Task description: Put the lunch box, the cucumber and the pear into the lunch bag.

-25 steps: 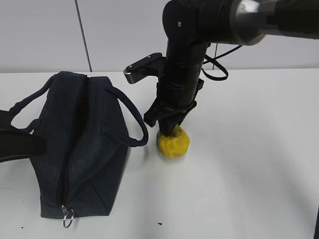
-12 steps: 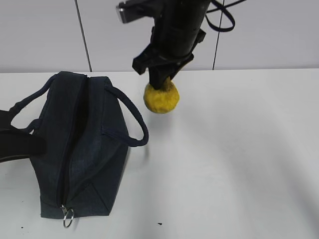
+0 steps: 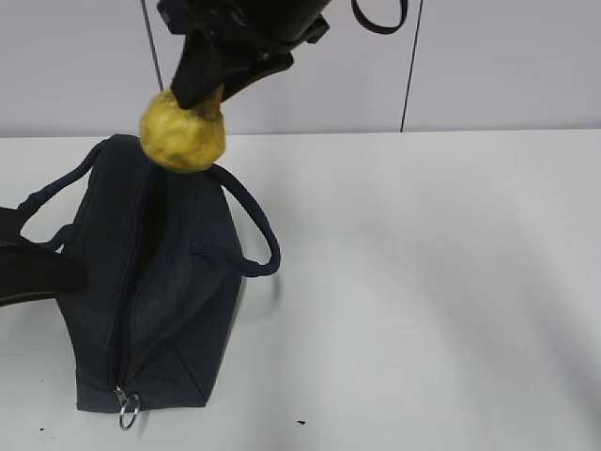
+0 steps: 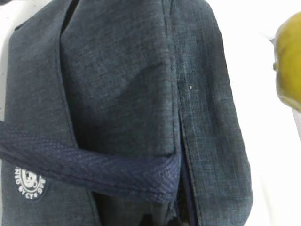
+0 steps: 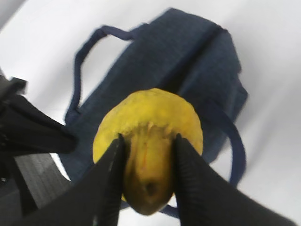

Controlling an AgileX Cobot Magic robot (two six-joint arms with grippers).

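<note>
The robot's right gripper should release the yellow pear down inside the lunch bag's zipper slit (image 3: 147,241), between the two loop handles.
My right gripper (image 3: 200,101) is shut on the narrow top of the yellow pear (image 3: 183,132), which hangs in the air over the far end of the dark navy lunch bag (image 3: 160,282). The right wrist view shows the two black fingers (image 5: 110,165) clamped on the pear (image 5: 150,108), with the lunch bag (image 5: 188,52) below. The bag's top zipper slit runs lengthwise and gapes slightly. My left gripper (image 3: 66,272) is a dark shape at the bag's left side. The left wrist view shows bag fabric (image 4: 117,70), a handle strap (image 4: 94,169) and the pear's edge (image 4: 291,66). Lunch box and cucumber are out of view.
The bag lies on a white table (image 3: 423,282), with a pale wall (image 3: 498,66) behind. One loop handle (image 3: 258,230) arcs out on the bag's right side. A metal ring pull (image 3: 129,411) hangs at the bag's near end.
The right gripper has lifted the pear off the table and carried it up and to the left, from beside the bag to above its far end. The bag and left arm have stayed put.
</note>
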